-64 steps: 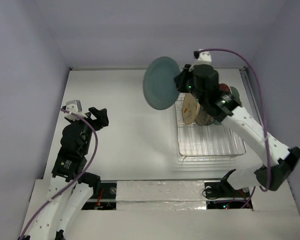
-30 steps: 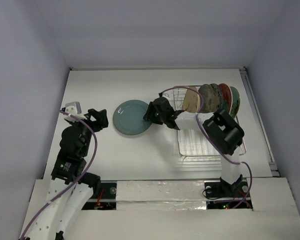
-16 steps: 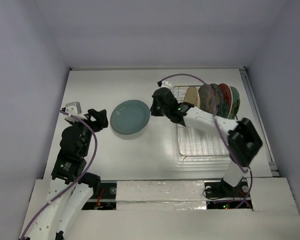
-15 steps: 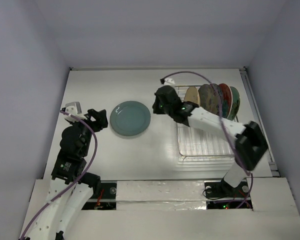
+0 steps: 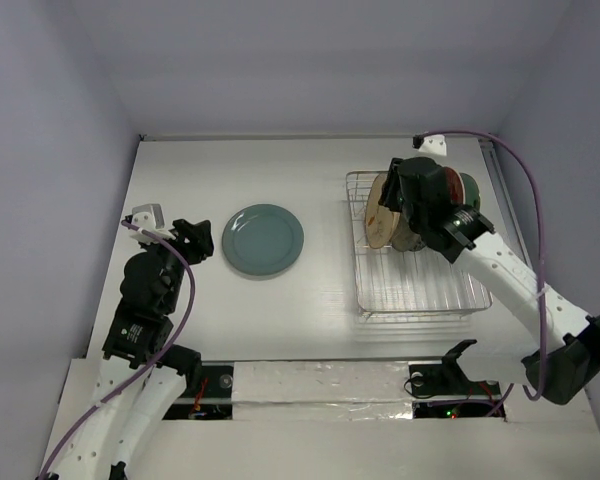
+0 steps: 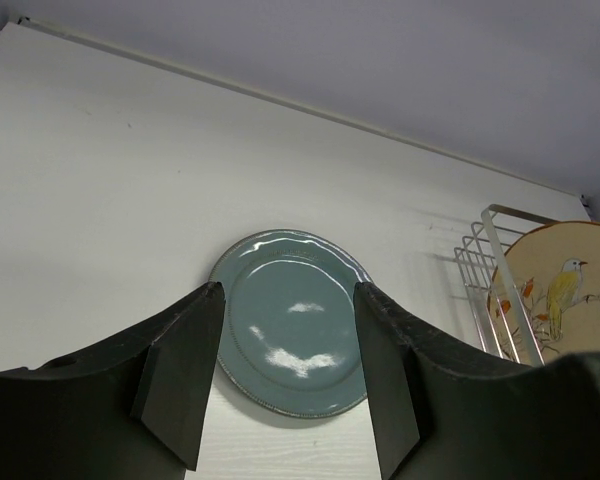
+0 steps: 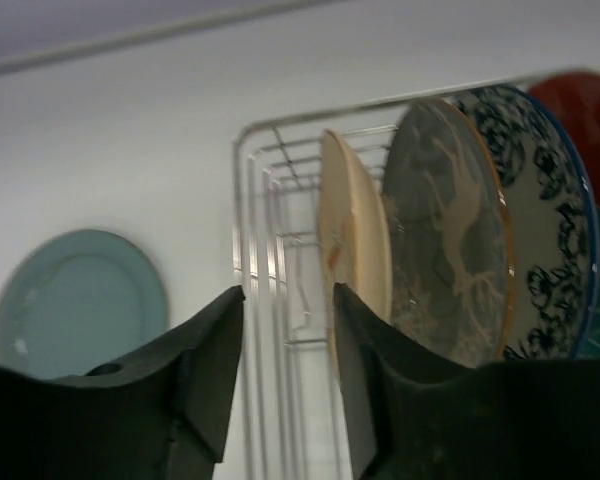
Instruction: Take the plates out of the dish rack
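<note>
I should next close my right gripper on the top edge of the cream plate (image 5: 387, 187) (image 7: 372, 245), which stands next to the grey-brown plate in the dish rack.
A teal plate (image 5: 264, 240) lies flat on the table, left of the dish rack (image 5: 420, 290). It also shows in the left wrist view (image 6: 292, 335) and the right wrist view (image 7: 75, 300). Several plates stand upright at the back of the rack (image 7: 255, 200): a cream plate (image 7: 355, 240), a grey-brown plate (image 7: 450, 240), a blue-and-white plate (image 7: 545, 250) and a red plate (image 7: 585, 100). My right gripper (image 7: 285, 370) is open and empty, above the rack's back left part (image 5: 392, 205), with its right finger close to the cream plate's edge. My left gripper (image 6: 285, 380) is open and empty, just left of the teal plate (image 5: 195, 240).
The front half of the rack holds no plates. The cream plate with a bird picture (image 6: 560, 290) shows at the right of the left wrist view. The table's back wall edge (image 5: 310, 137) runs behind the rack.
My right gripper laid the teal plate flat on the table, let go of it, and swung back right over the rack. The left arm has not moved.
</note>
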